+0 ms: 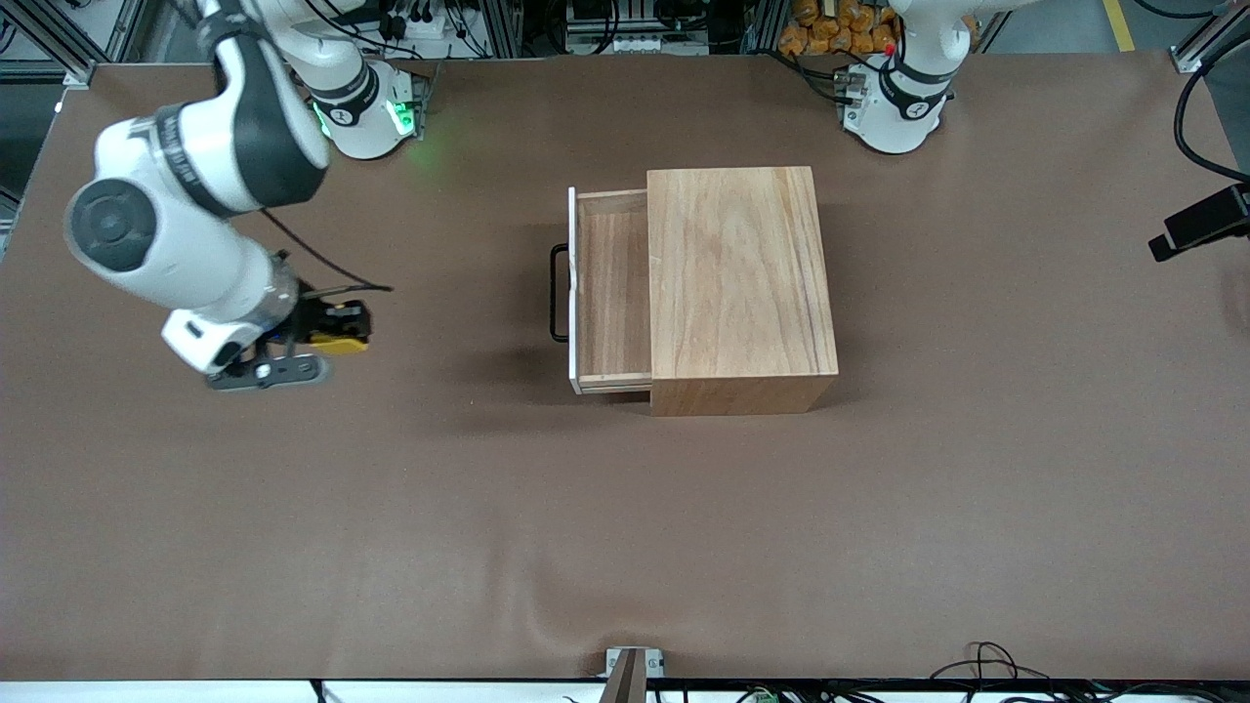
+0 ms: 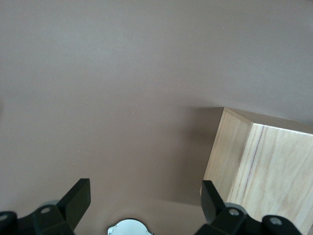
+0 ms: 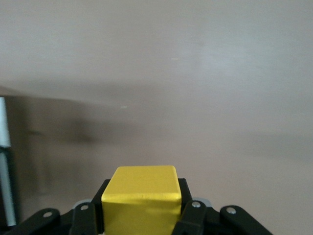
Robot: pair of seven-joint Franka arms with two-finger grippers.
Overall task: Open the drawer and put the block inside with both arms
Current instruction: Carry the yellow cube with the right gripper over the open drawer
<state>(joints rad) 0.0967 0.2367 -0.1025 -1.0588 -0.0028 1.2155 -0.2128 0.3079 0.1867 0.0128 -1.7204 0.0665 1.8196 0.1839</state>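
Observation:
The robot's right gripper will release the yellow block in the drawer [image 1: 608,330], behind the end of the handle that is nearest the bracket. The block is now well out in front of the drawer.
The drawer [image 1: 613,283] stands pulled out of the large wooden box [image 1: 737,283] toward the right arm's end. Its tray is empty and its black wire handle [image 1: 559,293] faces the right arm. My right gripper [image 1: 337,327] is shut on the yellow block [image 1: 342,329] over the table, well out in front of the drawer. In the right wrist view the block [image 3: 142,196] sits between the fingers [image 3: 188,215]. My left gripper [image 2: 145,196] is open and empty, above the table well away from the box [image 2: 264,166]. It is mostly out of the front view.
Part of my left gripper juts in at the table's edge at the left arm's end. A small metal bracket [image 1: 630,669] and loose cables [image 1: 986,664] lie along the edge nearest the front camera. Brown mat [image 1: 625,527] covers the table.

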